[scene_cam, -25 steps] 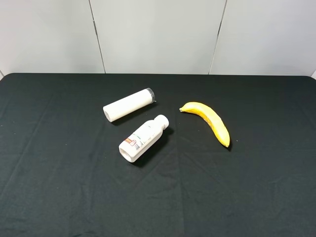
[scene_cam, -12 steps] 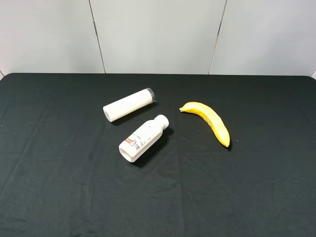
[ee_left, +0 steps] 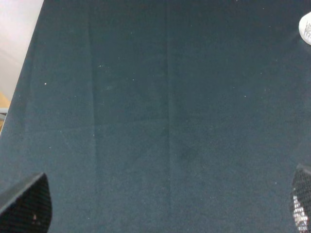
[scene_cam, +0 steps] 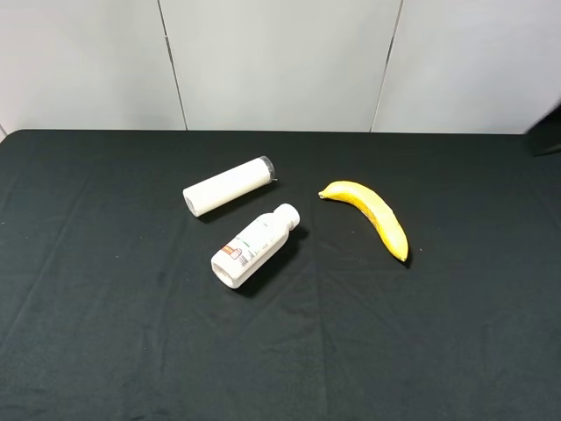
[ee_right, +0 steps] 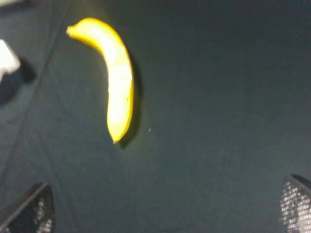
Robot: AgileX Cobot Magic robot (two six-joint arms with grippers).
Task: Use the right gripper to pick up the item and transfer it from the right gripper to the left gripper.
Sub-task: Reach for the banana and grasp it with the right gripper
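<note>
Next, I close my right gripper on the banana's near-side half (scene_cam: 394, 231) (ee_right: 120, 103), between the banana's middle and its end farthest from the white labelled bottle.
The yellow banana (scene_cam: 372, 215) lies on the black cloth, right of centre, with nothing touching it. It also shows in the right wrist view (ee_right: 119, 82), ahead of my right gripper (ee_right: 163, 208). That gripper is open and empty, with its fingertips (ee_right: 295, 206) wide apart above the cloth. A dark part of the right arm (scene_cam: 549, 132) shows at the right edge of the exterior view. My left gripper (ee_left: 163, 204) is open and empty over bare cloth. It is out of the exterior view.
A plain white tube (scene_cam: 228, 186) and a white labelled bottle with a cap (scene_cam: 254, 246) lie left of the banana. An edge of the bottle shows in the left wrist view (ee_left: 306, 26). The black table (scene_cam: 105, 333) ends at a white wall behind.
A dark part of the right arm has come into the exterior view at the right edge. The banana, the tube and the bottle have not moved.
</note>
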